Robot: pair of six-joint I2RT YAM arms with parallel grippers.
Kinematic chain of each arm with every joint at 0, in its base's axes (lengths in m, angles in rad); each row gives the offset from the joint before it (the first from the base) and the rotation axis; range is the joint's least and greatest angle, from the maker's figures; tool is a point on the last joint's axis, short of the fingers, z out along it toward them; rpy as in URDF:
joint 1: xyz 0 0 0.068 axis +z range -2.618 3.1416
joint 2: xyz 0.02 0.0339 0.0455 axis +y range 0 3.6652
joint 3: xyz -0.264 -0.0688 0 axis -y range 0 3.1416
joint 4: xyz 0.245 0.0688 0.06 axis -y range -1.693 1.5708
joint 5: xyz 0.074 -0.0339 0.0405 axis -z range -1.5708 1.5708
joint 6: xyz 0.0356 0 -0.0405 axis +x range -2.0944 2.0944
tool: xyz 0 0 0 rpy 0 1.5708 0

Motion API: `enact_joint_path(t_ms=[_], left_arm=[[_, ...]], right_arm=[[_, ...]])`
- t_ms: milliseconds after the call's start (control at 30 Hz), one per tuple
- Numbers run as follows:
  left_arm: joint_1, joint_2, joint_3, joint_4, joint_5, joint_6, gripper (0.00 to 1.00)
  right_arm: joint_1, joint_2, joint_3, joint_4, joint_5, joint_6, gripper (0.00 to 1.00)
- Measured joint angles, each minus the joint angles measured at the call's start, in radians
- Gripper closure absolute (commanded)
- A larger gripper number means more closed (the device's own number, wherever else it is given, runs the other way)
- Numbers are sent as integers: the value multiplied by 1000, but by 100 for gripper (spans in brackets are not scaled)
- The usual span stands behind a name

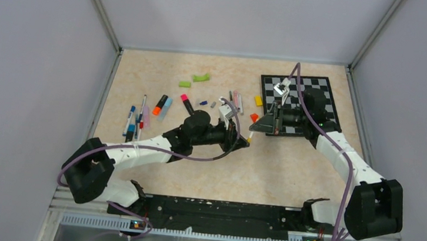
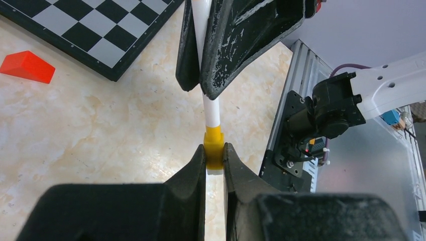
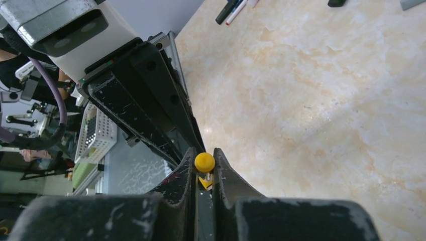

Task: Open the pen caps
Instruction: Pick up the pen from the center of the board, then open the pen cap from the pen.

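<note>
Next, my right gripper lets go of the white pen on the table [image 1: 250,106] between the row of pens and the yellow block.
A white pen [image 2: 211,108] with a yellow pen cap [image 2: 214,145] hangs between my two grippers above the table's middle. My left gripper [image 2: 214,153] is shut on the yellow cap. My right gripper [image 2: 201,83] faces it from the far side and is shut on the white barrel. In the right wrist view the pen's round yellow end [image 3: 204,161] sits between my right gripper's [image 3: 204,154] tips. In the top view my left gripper [image 1: 243,141] and my right gripper [image 1: 259,127] meet tip to tip. The cap sits on the barrel.
Several pens [image 1: 134,119] lie at the left, with an orange highlighter [image 1: 160,103] and a pink one [image 1: 186,103] beside them. Green pieces [image 1: 201,77], a yellow block [image 1: 258,100] and an orange block [image 1: 254,117] lie nearby. A chessboard [image 1: 327,91] lies at the back right.
</note>
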Motion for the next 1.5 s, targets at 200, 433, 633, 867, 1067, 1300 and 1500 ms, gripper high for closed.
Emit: enact_joint_path(t_ms=[200, 433, 633, 867, 1067, 1300, 1500], left_arm=[[0, -17, -19, 42, -7, -26, 25], [21, -92, -95, 143, 19, -58, 26], [24, -77, -94, 195, 70, -89, 37], [24, 4, -84, 218, 134, -135, 96], [24, 9, -75, 216, 154, -146, 100], [40, -2, -91, 237, 142, -136, 100], [61, -64, -115, 281, 96, -126, 100]], right_arm=[[4, 0, 0, 29, -32, 33, 100], [3, -21, -33, 194, -100, 150, 100], [4, -27, -47, 260, -119, 206, 100], [3, -28, -63, 292, -110, 222, 100], [-2, -31, -64, 278, -98, 194, 100], [-11, 16, 80, -11, -101, -6, 100], [-28, 93, 222, -145, -153, -45, 100]])
